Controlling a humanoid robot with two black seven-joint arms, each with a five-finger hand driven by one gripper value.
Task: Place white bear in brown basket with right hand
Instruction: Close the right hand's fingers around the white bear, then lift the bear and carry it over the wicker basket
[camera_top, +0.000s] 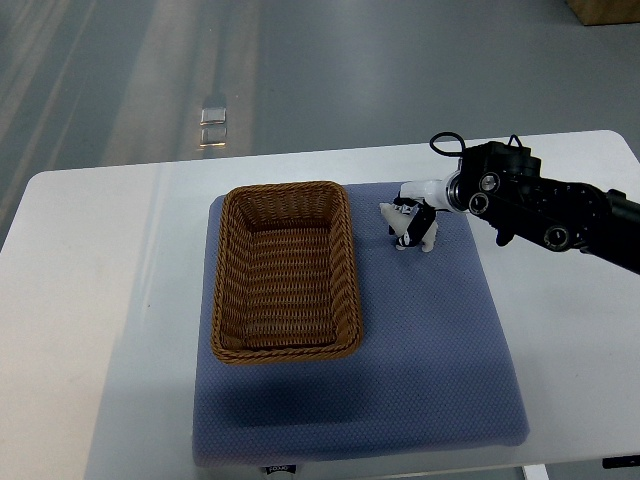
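The robot's right gripper needs to set the white bear, now on the blue mat beside the basket, down inside the brown basket (284, 230) near the basket's far rim.
The white bear (404, 233), a small white toy with dark patches, is on the blue mat just right of the brown basket's far right corner. My right hand (418, 212) reaches in from the right edge and sits directly over it, dark fingers wrapped around the bear's upper part. The brown basket (222, 290) is a rectangular wicker one with nothing in it, standing on the left half of the mat. The hand hides the bear's top. My left arm does not show.
A blue mat (440, 370) covers the middle of the white table (90, 300). The black right forearm (560, 215) crosses the table's far right. Grey floor lies beyond the far table edge.
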